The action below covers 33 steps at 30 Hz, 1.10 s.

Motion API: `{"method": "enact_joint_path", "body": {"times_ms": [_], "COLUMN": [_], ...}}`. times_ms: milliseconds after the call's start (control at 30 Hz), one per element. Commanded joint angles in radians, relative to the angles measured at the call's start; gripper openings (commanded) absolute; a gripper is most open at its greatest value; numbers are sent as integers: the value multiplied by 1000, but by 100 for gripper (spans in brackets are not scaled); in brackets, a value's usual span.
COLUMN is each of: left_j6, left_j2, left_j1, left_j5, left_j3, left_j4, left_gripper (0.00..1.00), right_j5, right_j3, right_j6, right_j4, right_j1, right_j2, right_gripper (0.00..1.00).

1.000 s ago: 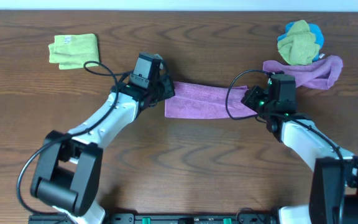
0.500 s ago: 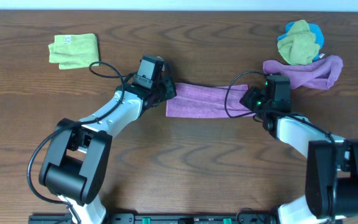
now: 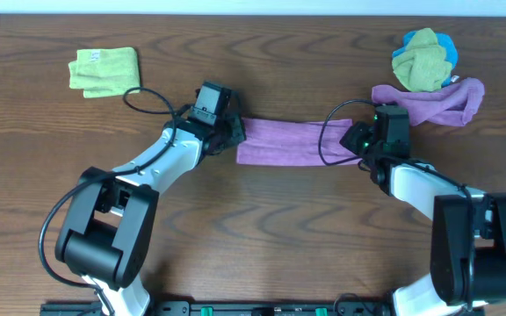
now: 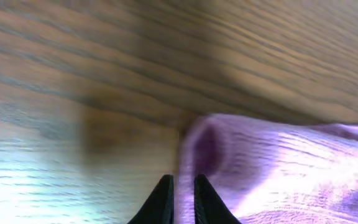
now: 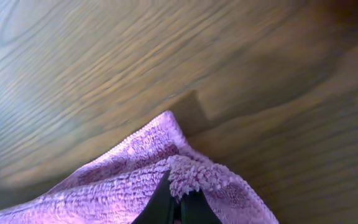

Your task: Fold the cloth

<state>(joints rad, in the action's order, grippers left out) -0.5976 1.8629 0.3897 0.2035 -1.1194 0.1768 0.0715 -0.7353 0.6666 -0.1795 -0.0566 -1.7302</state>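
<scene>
My right gripper is pinching just the cloth's fluffy top corner, so it should open, grab both layers at the cloth's end (image 3: 354, 161) and fold toward my left gripper.
The cloth (image 3: 292, 142) lies on the table as a folded purple band stretched between my two grippers. My left gripper (image 3: 235, 133) is at its left end. In the left wrist view its fingertips (image 4: 184, 186) stand a narrow slit apart, with the cloth's (image 4: 278, 168) rolled edge between them. My right gripper (image 3: 357, 140) is at the band's right end. In the right wrist view it (image 5: 176, 200) is shut on a fluffy corner of the cloth (image 5: 117, 180), low over the wood.
A lime-green folded cloth (image 3: 104, 70) lies at the back left. A second purple cloth (image 3: 433, 101) is rumpled in a band at the back right, behind my right arm. A green and blue bundle (image 3: 422, 60) lies just behind it.
Both grippers have shifted a little with the cloth's ends, and the band now lies slightly narrower and flatter. The left jaws have parted by a sliver.
</scene>
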Motion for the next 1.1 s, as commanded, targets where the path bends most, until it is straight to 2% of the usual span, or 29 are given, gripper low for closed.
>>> {"method": "enact_joint_path", "body": {"times_ms": [0, 100, 133, 167, 200, 233, 267, 300, 433, 500, 667, 867, 1000, 1067], "left_j6": [26, 32, 34, 34, 34, 34, 35, 37, 41, 42, 44, 44, 43, 23], "left_j2": [16, 16, 16, 16, 16, 15, 13, 8, -16, -36, -106, -210, -233, -227], "left_j1": [-11, -11, -11, -11, -11, -11, -12, -13, -26, -38, -51, -51, -48, -47], "left_j5": [-58, -58, -58, -57, -56, -56, -50, -43, -16, 10, 48, 71, 136, 160], "left_j3": [-18, -18, -18, -18, -18, -18, -18, -18, -18, -19, -19, -19, -19, -19], "left_j4": [5, 6, 6, 6, 6, 6, 6, 7, 25, 53, 137, 217, 210, 203], "left_gripper": [14, 14, 14, 14, 14, 12, 13, 13, 28, 30, 34, 49, 65, 66], "right_j5": [-68, -68, -67, -64, -57, -41, -20, 2, 61, 76, 87, 86, 86, 86], "right_j3": [-3, -3, -3, -3, -3, -3, -3, -3, -4, -4, -4, -4, -4, -4], "right_j6": [6, 6, 6, 6, 7, 7, 7, 7, 19, 60, 86, 104, 103, 104], "right_j4": [0, -3, -4, -4, -6, -11, -16, -20, -10, 19, 90, 215, 343, 417], "right_j1": [10, 10, 10, 10, 10, 10, 10, 10, 10, 10, 10, 14, 14, 14], "right_j2": [-11, -11, -11, -11, -11, -11, -10, -8, 15, 42, 130, 264, 339, 375], "right_gripper": [1, 3, 10, 18, 41, 52, 59, 62, 70, 75, 80, 82, 82, 81]}}
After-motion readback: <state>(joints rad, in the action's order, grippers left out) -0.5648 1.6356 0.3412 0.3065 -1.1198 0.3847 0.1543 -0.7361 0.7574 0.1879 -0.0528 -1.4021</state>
